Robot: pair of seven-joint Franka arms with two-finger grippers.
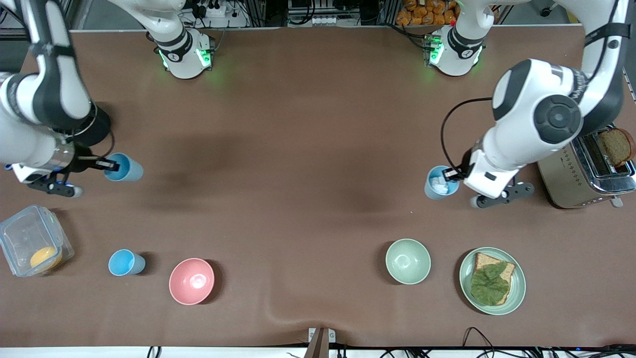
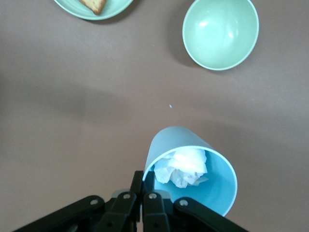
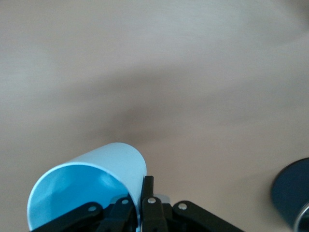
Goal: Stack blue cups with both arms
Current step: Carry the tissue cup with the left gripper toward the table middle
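My left gripper will set the greyer blue cup down on the bare middle of the table point(image 1: 305, 183) between both arms.
My right gripper point(image 1: 108, 164) is shut on the rim of a bright sky-blue cup point(image 1: 124, 168), which is tilted at the right arm's end of the table. In the right wrist view my gripper point(image 3: 142, 187) pinches that cup's wall point(image 3: 91, 176), and the cup is empty. My left gripper point(image 1: 453, 174) is shut on the rim of a greyer blue cup point(image 1: 439, 184) beside the toaster. In the left wrist view my gripper point(image 2: 147, 181) pinches its rim point(image 2: 203, 169), and crumpled white paper point(image 2: 183, 166) lies inside. A third blue cup point(image 1: 126, 262) stands upright near the pink bowl.
A toaster point(image 1: 584, 174) with bread stands at the left arm's end. A green plate point(image 1: 492, 281) with bread and a leaf, a green bowl point(image 1: 408, 261), a pink bowl point(image 1: 192, 281) and a clear box point(image 1: 32, 240) lie nearer the front camera.
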